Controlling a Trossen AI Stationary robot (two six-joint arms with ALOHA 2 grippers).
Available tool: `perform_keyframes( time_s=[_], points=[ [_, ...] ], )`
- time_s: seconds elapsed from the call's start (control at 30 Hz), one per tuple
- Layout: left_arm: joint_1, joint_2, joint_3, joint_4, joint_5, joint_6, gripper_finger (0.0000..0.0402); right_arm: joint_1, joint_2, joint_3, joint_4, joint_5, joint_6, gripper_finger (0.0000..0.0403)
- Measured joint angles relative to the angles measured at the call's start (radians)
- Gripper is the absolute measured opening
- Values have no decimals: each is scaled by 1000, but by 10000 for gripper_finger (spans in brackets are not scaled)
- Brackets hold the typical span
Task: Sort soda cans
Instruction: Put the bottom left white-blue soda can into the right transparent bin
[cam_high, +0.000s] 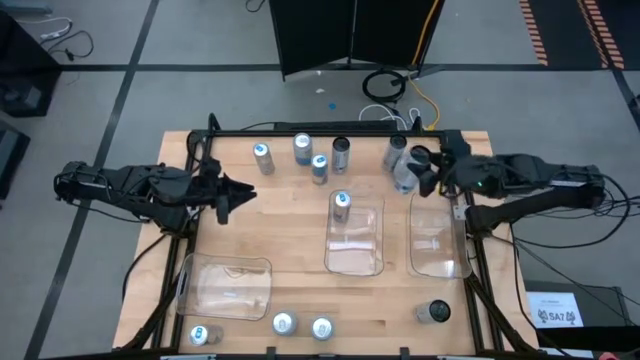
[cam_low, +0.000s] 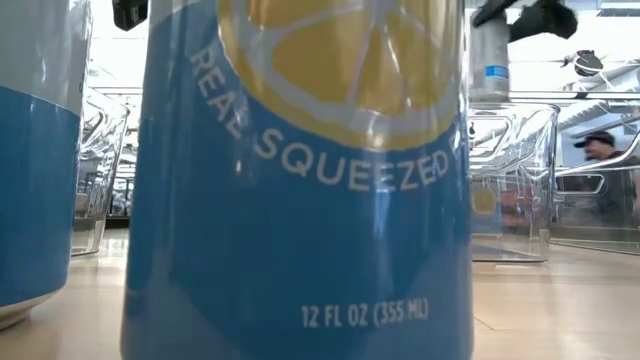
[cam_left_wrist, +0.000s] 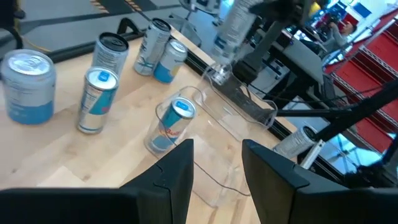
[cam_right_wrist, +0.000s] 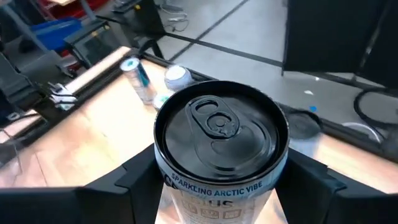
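I will use my right gripper to release the dark-topped silver can just beside the far end of the middle clear tray (cam_high: 399, 203).
Several soda cans stand upright along the table's far edge (cam_high: 302, 148), and more stand along its near edge (cam_high: 283, 323), among them a dark one (cam_high: 434, 312). One blue-topped can (cam_high: 341, 205) stands inside the far end of the middle clear tray (cam_high: 355, 250). My right gripper (cam_high: 425, 172) is shut on a silver can with a dark top (cam_right_wrist: 221, 124), near the far end of the right tray (cam_high: 438, 245). My left gripper (cam_high: 243, 192) hovers open over the table's left side; its fingers (cam_left_wrist: 180, 168) touch nothing. My right gripper pinches the can's side wall just below its top rim (cam_right_wrist: 217, 186), one finger (cam_right_wrist: 134, 180) on each side. The fingers come from the table's right side. The can stands upright in the hold, lifted clear above the table (cam_low: 490, 60).
A third clear tray (cam_high: 225, 285) lies at the near left. Two blue cans (cam_low: 300, 200) stand right before the low camera and block most of its view. A black frame (cam_high: 330, 130) runs along the far edge. A person (cam_low: 600, 150) shows beyond the table.
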Motion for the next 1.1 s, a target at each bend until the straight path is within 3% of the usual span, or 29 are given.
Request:
perform_keyframes(
  time_s=[0.27,0.4,0.77,1.1],
  points=[
    [0,0,0,-3,-37,0,146,92,27,0,-310,99,306,238],
    [0,0,0,-29,-46,0,146,122,55,0,-362,137,377,239],
    [0,0,0,-48,-50,0,146,184,142,0,-505,123,574,241],
    [0,0,0,-48,-50,0,146,236,207,-207,-387,163,819,241]
  ],
)
